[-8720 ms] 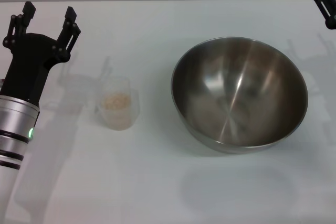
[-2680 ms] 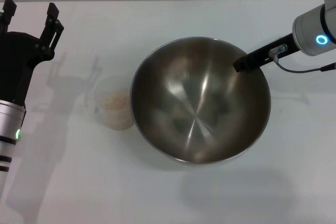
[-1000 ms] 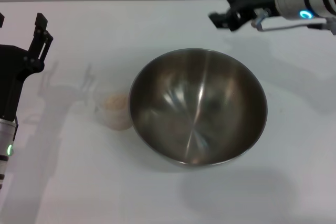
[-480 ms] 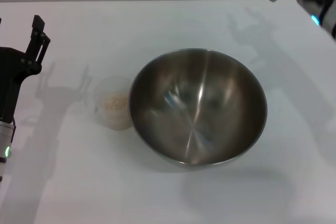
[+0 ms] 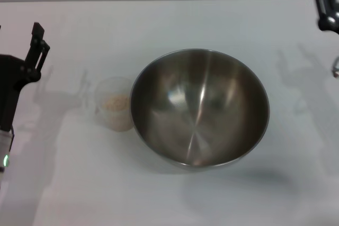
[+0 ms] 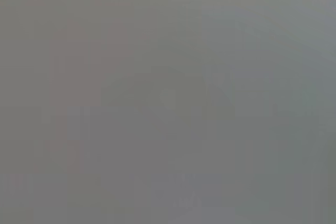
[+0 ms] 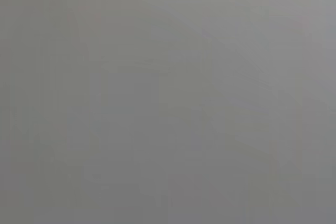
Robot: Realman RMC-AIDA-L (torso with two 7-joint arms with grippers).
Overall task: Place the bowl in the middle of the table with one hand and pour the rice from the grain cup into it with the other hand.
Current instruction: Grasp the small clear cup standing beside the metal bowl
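The left gripper needs to next close on the handle that sticks out from the side [image 5: 108, 108] of the grain cup.
The steel bowl [image 5: 200, 108] stands upright and empty near the middle of the white table [image 5: 159, 25]. The frosted grain cup [image 5: 113, 110] stands right beside the bowl's left side, with rice [image 5: 115, 101] in its bottom. I cannot tell whether cup and bowl touch. My left gripper [image 5: 18, 34] is at the left edge, left of the cup and apart from it, open and empty; only one finger [image 5: 38, 39] shows fully. My right gripper [image 5: 327, 5] is at the far right edge, well away from the bowl and mostly cut off. Both wrist views show only plain grey.
The table's far edge [image 5: 159, 0] runs along the top of the head view. Bare tabletop lies in front of the bowl and to its right.
The right arm has let go of the bowl's rim and swung up and away to the far right edge. The bowl now sits nearer the cup than at first. The left arm drifted slightly left.
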